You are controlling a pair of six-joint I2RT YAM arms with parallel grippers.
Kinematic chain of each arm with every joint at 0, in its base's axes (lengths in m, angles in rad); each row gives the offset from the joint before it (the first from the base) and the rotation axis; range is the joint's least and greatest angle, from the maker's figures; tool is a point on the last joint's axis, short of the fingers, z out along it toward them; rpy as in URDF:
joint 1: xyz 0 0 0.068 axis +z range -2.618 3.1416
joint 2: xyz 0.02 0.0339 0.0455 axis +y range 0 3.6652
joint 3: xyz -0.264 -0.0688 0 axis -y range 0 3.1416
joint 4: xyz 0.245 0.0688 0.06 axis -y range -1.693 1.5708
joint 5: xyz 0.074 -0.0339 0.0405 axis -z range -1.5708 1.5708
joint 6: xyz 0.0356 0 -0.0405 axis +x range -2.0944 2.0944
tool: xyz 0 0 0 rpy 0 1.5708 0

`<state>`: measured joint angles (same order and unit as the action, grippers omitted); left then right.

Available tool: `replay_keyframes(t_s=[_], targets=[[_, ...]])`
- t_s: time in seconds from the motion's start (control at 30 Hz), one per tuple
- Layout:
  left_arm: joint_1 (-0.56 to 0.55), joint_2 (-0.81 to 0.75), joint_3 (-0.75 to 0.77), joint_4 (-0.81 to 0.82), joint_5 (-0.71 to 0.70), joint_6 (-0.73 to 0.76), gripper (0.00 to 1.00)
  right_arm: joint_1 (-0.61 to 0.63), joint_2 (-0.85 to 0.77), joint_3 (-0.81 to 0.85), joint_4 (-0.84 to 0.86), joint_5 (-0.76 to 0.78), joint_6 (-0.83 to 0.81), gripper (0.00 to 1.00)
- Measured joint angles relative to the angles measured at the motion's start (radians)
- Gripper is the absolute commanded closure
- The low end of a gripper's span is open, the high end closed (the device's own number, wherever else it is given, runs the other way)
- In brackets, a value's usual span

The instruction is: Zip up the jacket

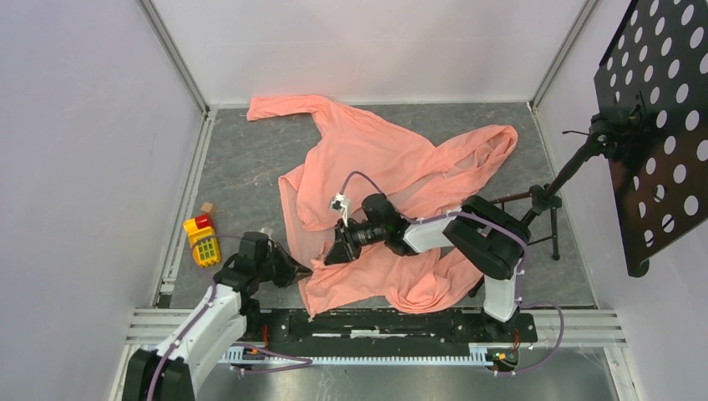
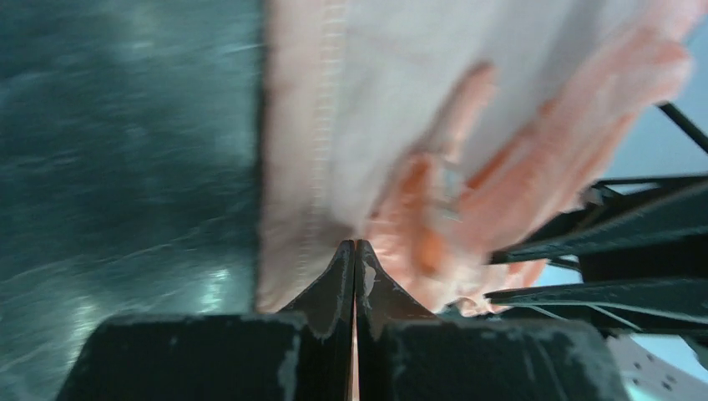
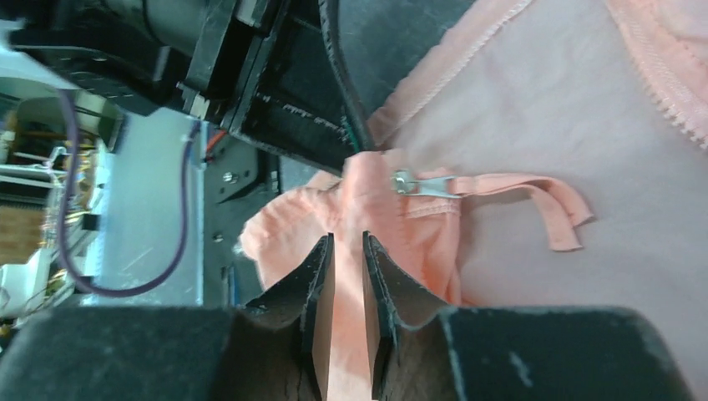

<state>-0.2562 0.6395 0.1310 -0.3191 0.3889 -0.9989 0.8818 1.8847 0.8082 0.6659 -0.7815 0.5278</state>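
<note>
The left gripper's fingers are closed next to the hem, short of the zipper slider, so the robot should open them and pinch the fabric [image 2: 430, 249] just below the slider.
The salmon-pink jacket [image 1: 376, 159] lies crumpled on the grey table. My left gripper [image 1: 302, 271] is at its lower left hem. In the left wrist view it [image 2: 355, 244] is shut, with a sliver of the jacket [image 2: 376, 83] pinched between the jaws. My right gripper [image 1: 332, 255] is just right of it, over the lower front. In the right wrist view it [image 3: 346, 236] is closed to a narrow gap on a fold of the jacket [image 3: 543, 100]. The metal zipper slider [image 3: 403, 182] with its pink pull tab [image 3: 534, 196] lies just beyond the fingertips.
A yellow toy with a red block [image 1: 200, 238] and a small wooden block [image 1: 207, 207] sit at the left table edge. A black perforated panel [image 1: 651, 125] on a stand [image 1: 547, 200] is at the right. White walls enclose the table.
</note>
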Motion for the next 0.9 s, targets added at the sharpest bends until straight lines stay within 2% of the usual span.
replay_keyframes(t_s=[0.1,0.33,0.47,0.53,0.63,0.73,0.9], targets=[[-0.002,0.076,0.001,-0.007,-0.016,-0.008,0.98,0.020,0.025,0.057,-0.114,0.060,-0.084,0.90],[-0.003,0.064,-0.017,0.024,-0.023,-0.008,0.98,0.040,0.030,0.206,-0.355,0.184,-0.301,0.87],[-0.003,0.039,-0.020,0.014,-0.029,-0.008,0.97,0.045,0.030,0.261,-0.411,0.215,-0.377,0.88],[-0.004,0.020,-0.017,-0.005,-0.040,-0.008,0.83,0.047,0.030,0.260,-0.418,0.214,-0.389,0.91],[-0.003,-0.008,0.005,-0.052,-0.055,-0.013,0.72,0.061,0.029,0.220,-0.400,0.214,-0.403,0.95],[-0.003,-0.027,0.045,-0.100,-0.075,-0.040,0.65,0.091,0.015,0.128,-0.372,0.219,-0.407,0.97],[-0.003,-0.048,0.070,-0.129,-0.080,-0.134,0.62,0.121,-0.047,0.003,-0.293,0.226,-0.403,0.99]])
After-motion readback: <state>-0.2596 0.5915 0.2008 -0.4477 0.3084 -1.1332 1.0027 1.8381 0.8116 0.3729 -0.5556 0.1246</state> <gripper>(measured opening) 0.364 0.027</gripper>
